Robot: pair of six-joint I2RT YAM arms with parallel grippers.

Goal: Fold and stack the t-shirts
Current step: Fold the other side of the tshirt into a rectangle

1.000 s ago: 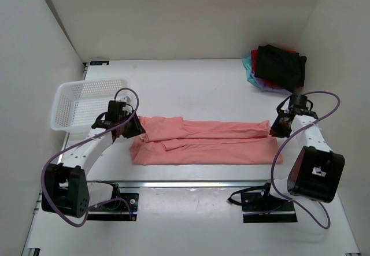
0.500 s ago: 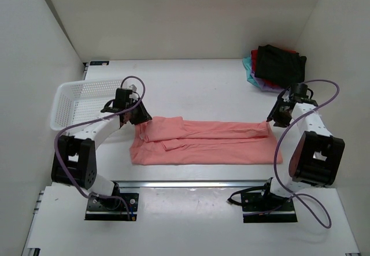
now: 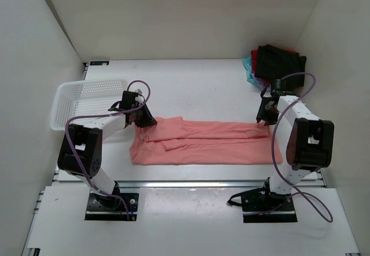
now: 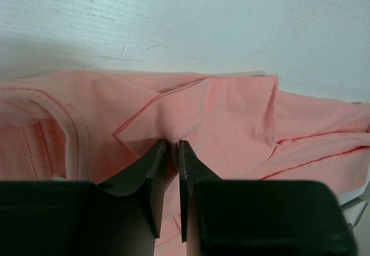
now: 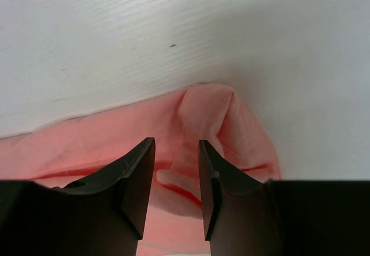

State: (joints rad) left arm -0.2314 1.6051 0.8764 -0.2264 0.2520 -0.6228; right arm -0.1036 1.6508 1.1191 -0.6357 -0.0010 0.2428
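Observation:
The salmon-pink t-shirt's corner is bunched in a fold under the robot's right gripper, so that gripper should back away a little and then pinch the t-shirt near that fold, short of its end edge (image 5: 261,141).
The salmon-pink t-shirt (image 3: 205,141) lies wrinkled in a long band across the table in the top view. My left gripper (image 3: 143,120) is at its far left corner, shut on a small fold of the pink cloth (image 4: 191,111); the jaws stand almost together. My right gripper (image 3: 265,117) is at the shirt's far right corner. Its jaws stand apart over a raised ridge of the pink cloth (image 5: 202,111). The folded shirts form a stack at the back right, with the black one (image 3: 280,64) on top and red, teal (image 3: 248,66) and purple edges showing beneath.
The white mesh basket (image 3: 81,103) stands at the left, just behind my left arm. White walls close in the table on the left, back and right. A metal rail (image 3: 191,184) runs along the near edge.
Both grippers have moved away from me and inward along the shirt's far edge, the left one to the right, the right one to the left. The shirt has barely shifted.

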